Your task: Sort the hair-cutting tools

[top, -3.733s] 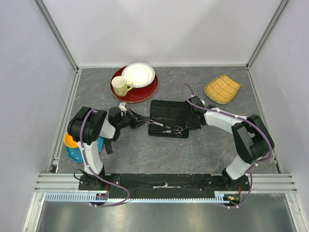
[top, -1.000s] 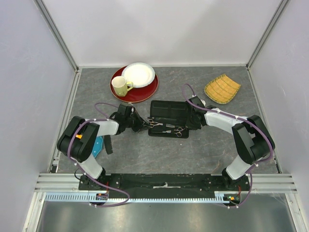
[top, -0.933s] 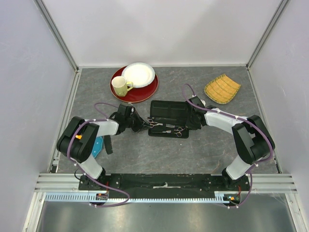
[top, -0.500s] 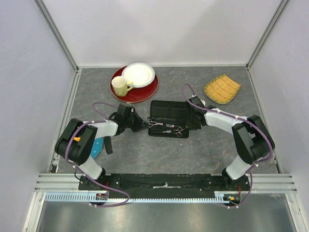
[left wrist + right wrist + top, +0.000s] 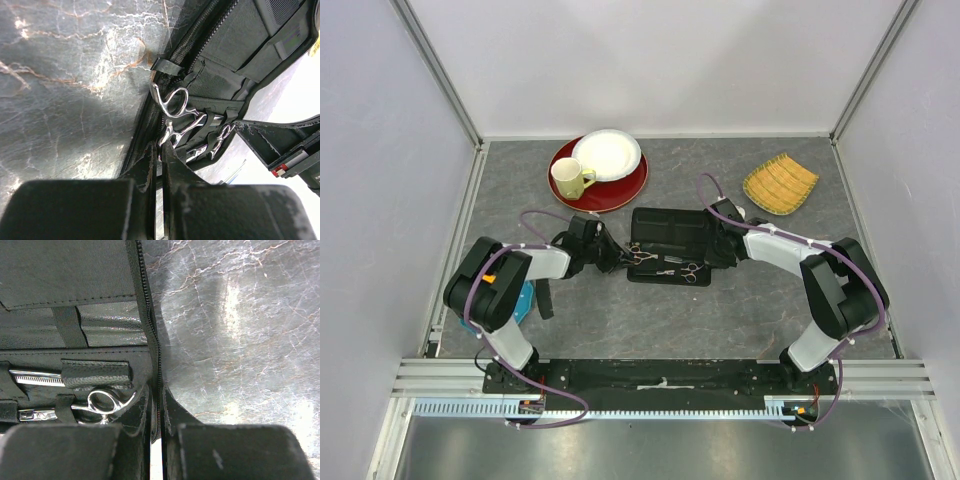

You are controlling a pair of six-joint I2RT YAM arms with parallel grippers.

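The rings of the first scissors stick out over the case's zipped edge, so next my left gripper opens, grabs the scissors nearer the strap (image 5: 197, 120) and slides them further in.
An open black case (image 5: 665, 228) lies mid-table. One pair of silver scissors (image 5: 643, 255) sits at its left front edge and a second pair (image 5: 686, 269) is strapped in further right. My left gripper (image 5: 617, 258) is at the case's left edge. In the left wrist view its fingers (image 5: 162, 147) are shut on the near end of the first scissors (image 5: 176, 100). My right gripper (image 5: 718, 255) is shut on the case's zipped right edge (image 5: 155, 355), beside the second scissors' ring (image 5: 105, 402). What looks like a black comb lies beside the blue bowl.
A red plate (image 5: 616, 193) carrying a white plate (image 5: 607, 154) and a cream mug (image 5: 569, 179) stands at the back. A yellow woven tray (image 5: 780, 183) is at the back right. A blue bowl (image 5: 524, 300) sits beside the left arm.
The left arm has lowered and reached right, pushing the scissors it already held further into the case. The right arm and the case have stayed put.
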